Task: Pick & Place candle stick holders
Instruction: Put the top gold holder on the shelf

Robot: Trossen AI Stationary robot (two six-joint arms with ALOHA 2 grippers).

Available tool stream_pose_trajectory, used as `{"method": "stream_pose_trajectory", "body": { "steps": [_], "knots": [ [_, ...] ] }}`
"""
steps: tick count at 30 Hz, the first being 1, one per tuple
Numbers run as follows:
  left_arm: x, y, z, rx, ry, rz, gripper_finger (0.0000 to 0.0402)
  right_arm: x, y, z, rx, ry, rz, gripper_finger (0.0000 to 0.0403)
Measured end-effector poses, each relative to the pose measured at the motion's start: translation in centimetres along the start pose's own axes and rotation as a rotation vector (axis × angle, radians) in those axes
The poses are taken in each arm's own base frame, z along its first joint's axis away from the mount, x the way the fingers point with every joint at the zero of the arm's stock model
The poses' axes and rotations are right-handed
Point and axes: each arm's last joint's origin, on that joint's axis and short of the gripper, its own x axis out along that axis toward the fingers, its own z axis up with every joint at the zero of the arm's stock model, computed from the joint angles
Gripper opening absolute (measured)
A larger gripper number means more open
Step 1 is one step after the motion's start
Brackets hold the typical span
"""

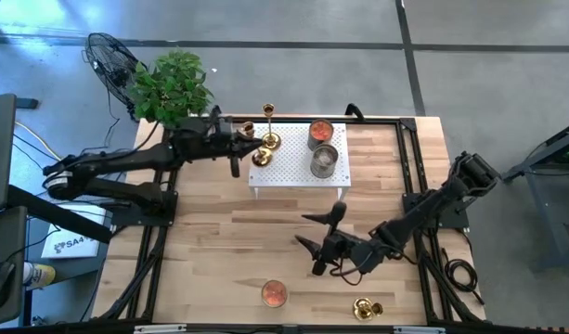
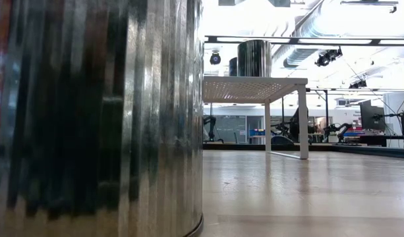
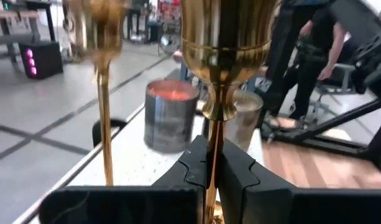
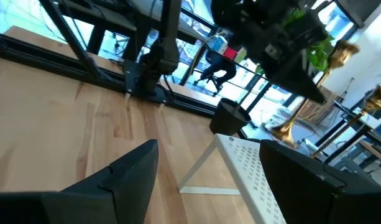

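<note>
Next, my left gripper lets go of the gold candlestick on the white stand (image 1: 264,160) (image 3: 216,217), just in front of the taller candlestick's base.
A white perforated stand (image 1: 298,167) sits at the table's far middle. My left gripper (image 1: 254,145) is at the stand's left edge, shut on a gold candlestick (image 1: 268,141), whose cup (image 3: 227,37) fills the left wrist view. A taller candlestick (image 1: 267,112) stands on its base at the stand's far left corner; its stem also shows in the left wrist view (image 3: 104,106). Another gold candlestick (image 1: 366,307) stands on the table by the near edge. My right gripper (image 1: 319,239) is open and empty over the table's middle. My left gripper pinches the candlestick's thin stem (image 3: 211,146) between its two fingers, below the cup. The fingers come level from the table's left side and lie across the stem. The candlestick is upright, its round base (image 1: 269,143) over the stand; whether the base rests on it I cannot tell.
Two metal tins stand on the stand, one with orange wax (image 1: 320,133) and one silver (image 1: 324,160). Another orange-filled tin (image 1: 274,293) stands at the near edge and fills the left of the low view (image 2: 89,118). A potted plant (image 1: 171,85) is at the far left.
</note>
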Motion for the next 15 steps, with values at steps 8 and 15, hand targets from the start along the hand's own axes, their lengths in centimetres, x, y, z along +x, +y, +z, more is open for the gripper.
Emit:
{"method": "stream_pose_trajectory", "body": {
  "steps": [8, 15],
  "knots": [
    [1.8, 0.6, -1.7, 0.044, 0.044, -0.020, 0.0008, 0.3, -0.1, -0.1, 0.002, -0.004, 0.027, 0.0275],
    [2.4, 0.8, -2.2, 0.063, 0.061, -0.018, 0.0008, 0.3, -0.1, -0.1, 0.002, -0.004, 0.027, 0.0275]
  ]
}}
